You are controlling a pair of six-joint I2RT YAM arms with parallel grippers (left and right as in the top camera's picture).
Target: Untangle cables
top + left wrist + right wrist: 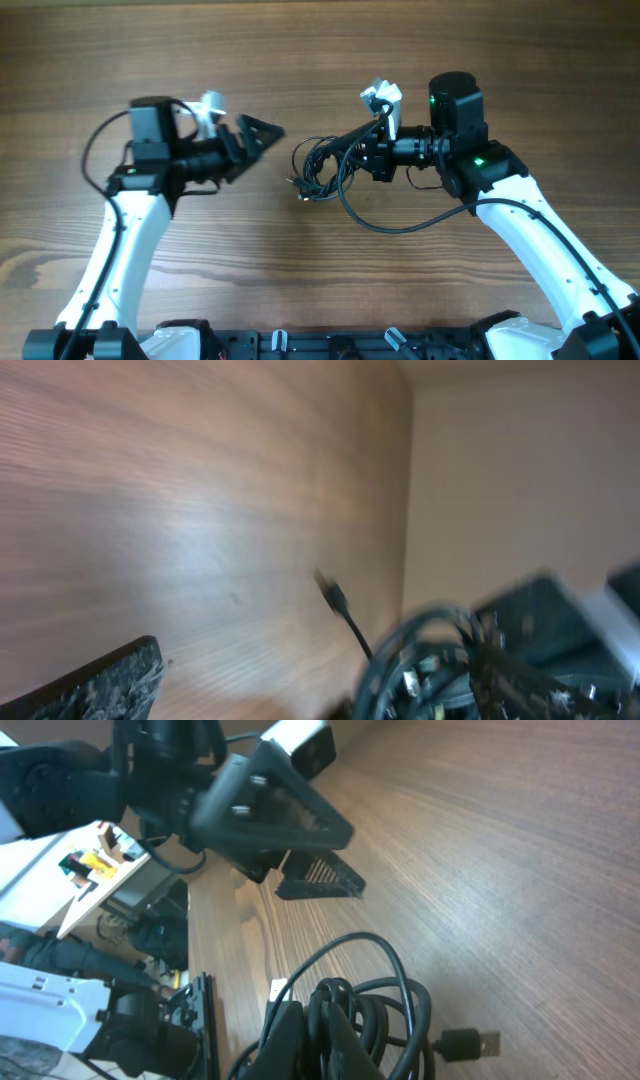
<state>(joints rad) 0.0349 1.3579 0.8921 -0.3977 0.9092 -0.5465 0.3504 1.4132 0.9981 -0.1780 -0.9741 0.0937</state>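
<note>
The robot's right gripper alone holds the tangled heap of cables, so its left gripper should take the coiled loops (310, 181) and hold them while the right gripper pulls strands of cable away.
The cables (318, 170) are a tangled bunch of thin dark cords held up above the wooden table between the two arms. My right gripper (350, 160) is shut on several strands of the bunch (390, 1010). Its fingers (320, 1040) pinch them from the right side. A USB plug (470, 1045) sticks out of the bunch. My left gripper (270, 135) is open and empty, a short way left of the bunch and not touching it. In the blurred left wrist view the bunch (430, 660) lies ahead at lower right, and a loose plug end (332, 595) points away from it.
A thicker black arm cable (380, 220) loops over the table below the right gripper. The left arm's gripper (270, 810) faces the right wrist camera. The table's edge with equipment beyond it (150, 960) shows at left there. A wall (520, 480) stands past the table.
</note>
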